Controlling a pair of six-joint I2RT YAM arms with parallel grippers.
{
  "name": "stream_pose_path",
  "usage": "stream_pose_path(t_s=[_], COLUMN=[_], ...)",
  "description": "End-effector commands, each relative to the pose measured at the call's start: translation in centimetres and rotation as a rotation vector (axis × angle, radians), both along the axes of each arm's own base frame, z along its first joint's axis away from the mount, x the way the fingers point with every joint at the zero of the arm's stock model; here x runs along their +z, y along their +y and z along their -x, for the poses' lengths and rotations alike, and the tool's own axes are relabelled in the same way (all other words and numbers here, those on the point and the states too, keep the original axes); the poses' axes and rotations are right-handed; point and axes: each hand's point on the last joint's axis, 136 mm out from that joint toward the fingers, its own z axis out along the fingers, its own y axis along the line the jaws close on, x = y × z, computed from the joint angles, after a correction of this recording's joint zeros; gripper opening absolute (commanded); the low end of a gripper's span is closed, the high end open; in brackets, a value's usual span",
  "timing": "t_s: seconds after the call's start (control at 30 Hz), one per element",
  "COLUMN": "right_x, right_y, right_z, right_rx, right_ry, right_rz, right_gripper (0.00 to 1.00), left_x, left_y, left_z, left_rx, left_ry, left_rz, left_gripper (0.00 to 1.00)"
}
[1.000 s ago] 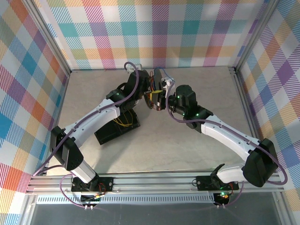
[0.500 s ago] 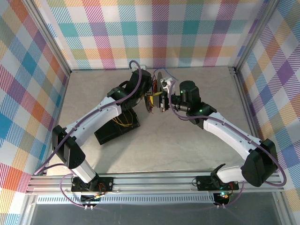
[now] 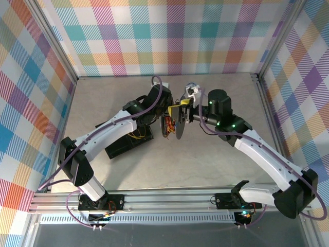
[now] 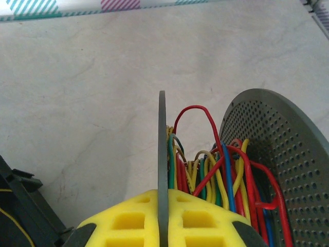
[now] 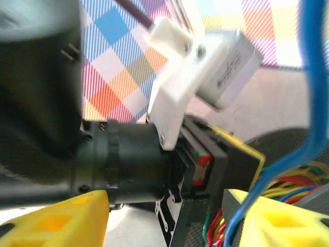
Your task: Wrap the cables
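Observation:
My right gripper needs to back away and grab the blue cable (image 5: pixel 317 103) close to its end, because my left gripper's wrist is in its way around the spool.
A spool of two grey perforated discs (image 3: pixel 179 126) hangs above the table between the arms. The cables (image 4: pixel 216 172), thin red, yellow, green and blue wires, are bunched between the discs. My left gripper (image 4: pixel 162 208) is shut on the thin edge of the near disc (image 4: pixel 162 149), yellow pads on both sides; the far disc (image 4: pixel 282 170) stands to the right. My right gripper (image 5: pixel 164 218) is open, its yellow fingers (image 5: pixel 56 221) far apart, facing the left wrist. A loose blue cable (image 5: pixel 313 103) runs down past its right finger to the bundle (image 5: pixel 288 188).
A black box (image 3: pixel 128 141) with yellow wires in it lies on the table under the left arm. An aluminium rail (image 3: pixel 169 198) runs along the near edge, and chequered walls close the other three sides.
Both grippers and the spool have shifted right and a little toward the near edge. The right arm has shifted slightly to the right but is still at the spool, and the blue cable now trails from it.

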Motion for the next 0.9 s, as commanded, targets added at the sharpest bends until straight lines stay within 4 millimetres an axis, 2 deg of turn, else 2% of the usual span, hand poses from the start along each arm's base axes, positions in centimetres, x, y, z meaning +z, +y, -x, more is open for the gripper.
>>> stream_pose_path(t_s=[0.0, 0.13, 0.3, 0.43, 0.47, 0.57, 0.7, 0.8, 0.87], right_x=[3.1, 2.7, 2.7, 2.6, 2.4, 1.9, 0.7, -0.9, -2.2], right_y=[-1.7, -3.0, -3.6, -3.8, -3.8, -3.7, -3.9, -4.2, -4.2], right_z=[-0.8, -2.6, -4.1, -5.2, -5.5, -5.6, -4.7, -3.6, -2.5], right_rx=[-0.080, -0.154, -0.166, -0.168, -0.167, -0.139, -0.116, -0.098, -0.063], right_ry=[-0.059, -0.023, 0.005, 0.030, 0.042, 0.081, 0.110, 0.163, 0.193], right_rz=[-0.058, -0.052, -0.059, -0.051, -0.045, -0.039, -0.015, 0.017, 0.031], right_gripper=[0.62, 0.55, 0.45, 0.41, 0.41, 0.52, 0.61, 0.69, 0.71], left_x=[2.2, 2.1, 1.5, 0.8, 0.7, 0.5, 0.4, 0.8, 1.3], left_y=[-0.6, -1.8, -2.8, -3.1, -3.0, -2.9, -2.2, -1.2, -0.1], left_z=[0.7, 1.5, 2.4, 2.9, 2.9, 2.9, 2.5, 1.6, 0.8], left_rx=[-0.063, -0.128, -0.187, -0.210, -0.209, -0.202, -0.158, -0.112, -0.073], left_ry=[-0.054, -0.061, -0.051, -0.040, -0.039, -0.033, -0.042, -0.068, -0.077], left_rz=[0.055, 0.091, 0.082, 0.079, 0.077, 0.072, 0.053, 0.025, 0.029], left_gripper=[0.00, 0.00, 0.00, 0.00, 0.00, 0.00, 0.00, 0.00, 0.00])
